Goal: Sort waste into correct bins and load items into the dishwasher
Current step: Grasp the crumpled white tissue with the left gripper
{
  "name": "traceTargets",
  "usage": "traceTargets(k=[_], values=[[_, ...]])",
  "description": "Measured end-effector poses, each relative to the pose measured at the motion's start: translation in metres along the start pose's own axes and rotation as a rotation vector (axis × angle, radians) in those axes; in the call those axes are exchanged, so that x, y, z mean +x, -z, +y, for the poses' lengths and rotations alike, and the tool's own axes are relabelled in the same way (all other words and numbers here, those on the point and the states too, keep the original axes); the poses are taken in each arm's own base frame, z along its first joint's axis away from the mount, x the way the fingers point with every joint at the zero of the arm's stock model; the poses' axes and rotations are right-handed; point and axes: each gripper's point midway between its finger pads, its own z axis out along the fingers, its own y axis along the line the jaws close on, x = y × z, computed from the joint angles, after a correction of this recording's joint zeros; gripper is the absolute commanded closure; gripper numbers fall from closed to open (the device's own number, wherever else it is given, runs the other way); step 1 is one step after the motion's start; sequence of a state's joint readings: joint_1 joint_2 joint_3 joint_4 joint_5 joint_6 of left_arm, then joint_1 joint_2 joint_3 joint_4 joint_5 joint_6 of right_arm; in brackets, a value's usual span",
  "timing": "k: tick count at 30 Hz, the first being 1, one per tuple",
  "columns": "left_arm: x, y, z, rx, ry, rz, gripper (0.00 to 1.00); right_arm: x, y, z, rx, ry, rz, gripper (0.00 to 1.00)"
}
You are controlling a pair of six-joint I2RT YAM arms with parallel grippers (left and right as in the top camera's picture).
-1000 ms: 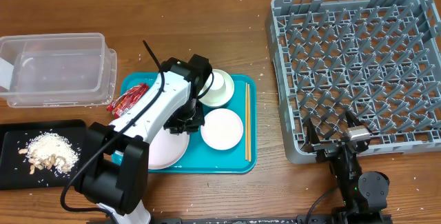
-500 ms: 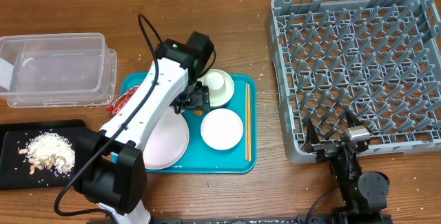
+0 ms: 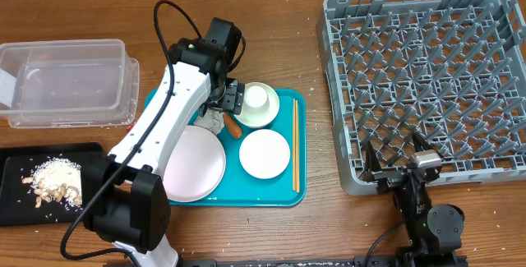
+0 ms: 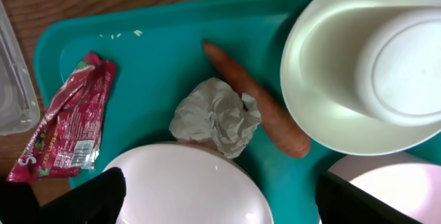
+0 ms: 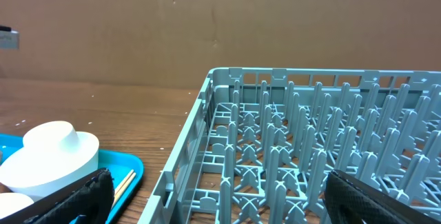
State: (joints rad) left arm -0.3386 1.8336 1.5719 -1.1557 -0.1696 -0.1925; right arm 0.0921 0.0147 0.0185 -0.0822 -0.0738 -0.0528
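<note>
The robot's left gripper will close on the middle (image 3: 210, 121) (image 4: 215, 118) of the crumpled white paper wad, between the orange-brown carrot and the white-pink plate.
My left gripper (image 3: 223, 103) hangs open over the teal tray (image 3: 160, 98), nothing between its fingers (image 4: 69, 200). Below it lie the crumpled white paper wad (image 4: 215, 116) and the orange-brown carrot, touching. The red wrapper (image 4: 65, 127) lies at the tray's left end. The white-pink plate (image 3: 195, 164), a white bowl (image 3: 265, 154), a bowl (image 3: 251, 117) holding an upturned cup (image 3: 259, 98) and the chopsticks (image 3: 295, 144) rest on the tray. My right gripper (image 3: 397, 158) stands open at the grey dish rack's (image 3: 427, 78) near edge.
A clear plastic tub (image 3: 66, 82) stands at the far left. In front of it a black tray (image 3: 16, 172) holds white rice and scraps (image 3: 56, 181). Bare wooden table lies between the teal tray and the rack.
My left gripper has opened and drawn back from between plate and bowl toward the tray's far side, uncovering the paper wad and carrot. The right arm has not moved.
</note>
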Motion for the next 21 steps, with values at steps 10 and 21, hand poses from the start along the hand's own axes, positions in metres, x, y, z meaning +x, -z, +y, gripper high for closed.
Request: traceTargets(k=[10,21], values=[[0.018,-0.023,-0.001,-0.005,-0.136,0.050,0.05,0.000,0.000,0.000,0.000,0.000,0.000,0.00],[0.027,-0.065,-0.001,-0.003,-0.171,0.023,0.08,0.000,0.000,0.000,0.000,0.000,0.000,0.00]])
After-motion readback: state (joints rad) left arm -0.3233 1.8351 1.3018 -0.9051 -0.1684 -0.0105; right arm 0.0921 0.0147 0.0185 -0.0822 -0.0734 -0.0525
